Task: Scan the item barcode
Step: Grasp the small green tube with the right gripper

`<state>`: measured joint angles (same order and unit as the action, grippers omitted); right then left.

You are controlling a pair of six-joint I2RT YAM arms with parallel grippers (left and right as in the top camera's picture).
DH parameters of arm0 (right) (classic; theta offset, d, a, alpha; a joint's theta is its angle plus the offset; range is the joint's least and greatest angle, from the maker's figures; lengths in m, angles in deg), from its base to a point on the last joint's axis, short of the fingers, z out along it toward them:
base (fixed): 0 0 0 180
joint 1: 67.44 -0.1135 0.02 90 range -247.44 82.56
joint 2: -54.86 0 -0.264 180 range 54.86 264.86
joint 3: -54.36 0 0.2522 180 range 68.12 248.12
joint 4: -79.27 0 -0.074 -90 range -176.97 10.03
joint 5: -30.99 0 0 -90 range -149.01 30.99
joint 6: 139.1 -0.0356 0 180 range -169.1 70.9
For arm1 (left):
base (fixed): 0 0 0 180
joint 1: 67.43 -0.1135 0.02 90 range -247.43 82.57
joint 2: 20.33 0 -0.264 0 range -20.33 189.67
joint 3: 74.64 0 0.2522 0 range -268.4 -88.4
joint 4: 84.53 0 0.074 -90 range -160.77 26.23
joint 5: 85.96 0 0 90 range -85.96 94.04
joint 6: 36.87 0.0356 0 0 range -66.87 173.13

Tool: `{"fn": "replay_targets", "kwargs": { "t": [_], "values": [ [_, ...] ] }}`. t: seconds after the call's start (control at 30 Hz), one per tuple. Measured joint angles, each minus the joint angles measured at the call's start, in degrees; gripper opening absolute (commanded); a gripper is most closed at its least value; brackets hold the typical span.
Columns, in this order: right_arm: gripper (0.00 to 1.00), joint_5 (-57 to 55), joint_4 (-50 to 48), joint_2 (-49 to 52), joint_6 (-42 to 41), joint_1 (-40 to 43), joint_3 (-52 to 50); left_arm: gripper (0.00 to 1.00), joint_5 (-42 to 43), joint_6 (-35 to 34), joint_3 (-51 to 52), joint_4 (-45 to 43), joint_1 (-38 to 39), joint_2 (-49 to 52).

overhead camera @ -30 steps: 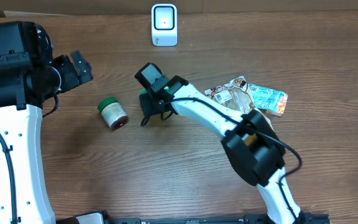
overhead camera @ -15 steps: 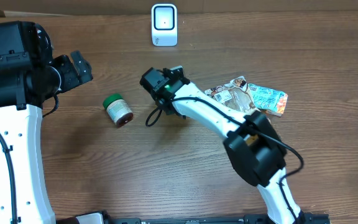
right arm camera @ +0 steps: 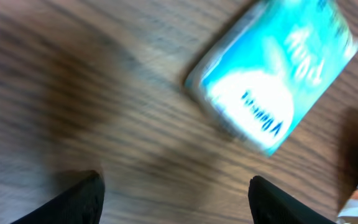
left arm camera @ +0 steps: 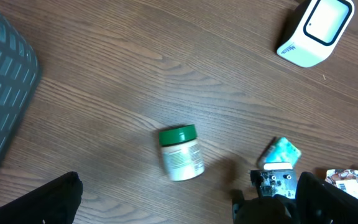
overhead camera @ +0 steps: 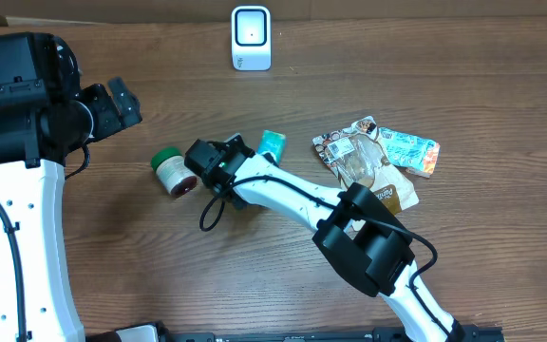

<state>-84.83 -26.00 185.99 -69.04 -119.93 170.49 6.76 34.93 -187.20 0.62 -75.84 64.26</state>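
I should move my open right gripper across to the teal packet outside its fingers and take it from the side (overhead camera: 283, 144) by the snack packets before scanning.
A small teal packet (overhead camera: 272, 144) lies on the wooden table and shows blurred in the right wrist view as the teal packet (right arm camera: 272, 74). My right gripper (overhead camera: 238, 155) is just left of it, open, with nothing between its fingers (right arm camera: 79, 199). The white barcode scanner (overhead camera: 251, 38) stands at the back centre; the left wrist view shows the scanner (left arm camera: 316, 31) at top right. A white jar with a green lid (overhead camera: 171, 173) lies on its side to the left of the right gripper. My left gripper (overhead camera: 126, 104) hovers open at the far left, above and apart from the jar (left arm camera: 180, 154).
Crumpled snack packets (overhead camera: 373, 157) lie in a heap at the right. A grey ribbed bin (left arm camera: 5, 81) sits at the left edge of the left wrist view. The right arm's white links stretch from the front right across the table's middle.
My right gripper has opened and let go of the teal packet, which now lies on the table. The gripper has pulled back to the left, toward the jar. The left arm has not moved.
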Motion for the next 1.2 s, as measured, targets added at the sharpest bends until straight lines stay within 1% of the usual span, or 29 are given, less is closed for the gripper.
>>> {"fn": "replay_targets", "kwargs": {
  "t": [0.13,0.17,0.3,0.37,0.43,0.6,0.7,0.8,0.93,0.97,1.13,1.2],
  "values": [
    [0.74,1.84,0.00,-0.74,-1.14,1.14,0.02,1.00,0.00,0.00,0.00,0.00,0.00,0.00],
    [0.72,2.36,-0.09,-1.07,-1.27,1.60,0.07,0.99,0.00,0.00,0.00,-0.02,0.00,0.00],
    [0.61,6.78,-1.49,-3.82,-1.99,5.68,0.61,0.99,0.00,0.00,0.00,-0.02,0.00,0.00],
    [0.52,10.10,-2.62,-5.16,-2.47,8.61,1.09,1.00,0.00,0.00,0.00,-0.02,0.00,0.00],
    [0.45,13.73,-3.52,-5.86,-3.61,11.89,1.62,1.00,0.00,0.00,0.00,-0.02,0.00,0.00],
    [0.42,26.29,-7.26,-6.05,-6.84,20.87,1.20,1.00,0.00,0.00,0.00,-0.02,0.00,0.00],
    [0.41,32.68,-9.18,-6.05,-8.37,24.00,-0.35,0.99,0.00,0.00,0.00,-0.02,0.00,0.00],
    [0.38,36.70,-9.46,-6.05,-9.57,24.28,-3.08,1.00,0.00,0.00,0.00,-0.02,0.00,0.00],
    [0.36,39.69,-9.44,-6.05,-11.50,22.69,-6.27,1.00,0.00,0.00,0.00,0.00,0.00,0.00],
    [0.34,40.28,-10.03,-6.05,-11.85,22.34,-6.86,1.00,0.00,0.00,0.00,0.00,0.00,0.00],
    [0.32,41.53,-16.33,-6.05,-14.29,21.70,-10.73,1.00,0.00,0.00,0.00,0.00,0.00,0.00],
    [0.26,41.94,-18.64,-6.05,-15.06,21.70,-12.28,1.00,0.00,0.00,0.00,0.00,0.00,0.00]
  ]
}}
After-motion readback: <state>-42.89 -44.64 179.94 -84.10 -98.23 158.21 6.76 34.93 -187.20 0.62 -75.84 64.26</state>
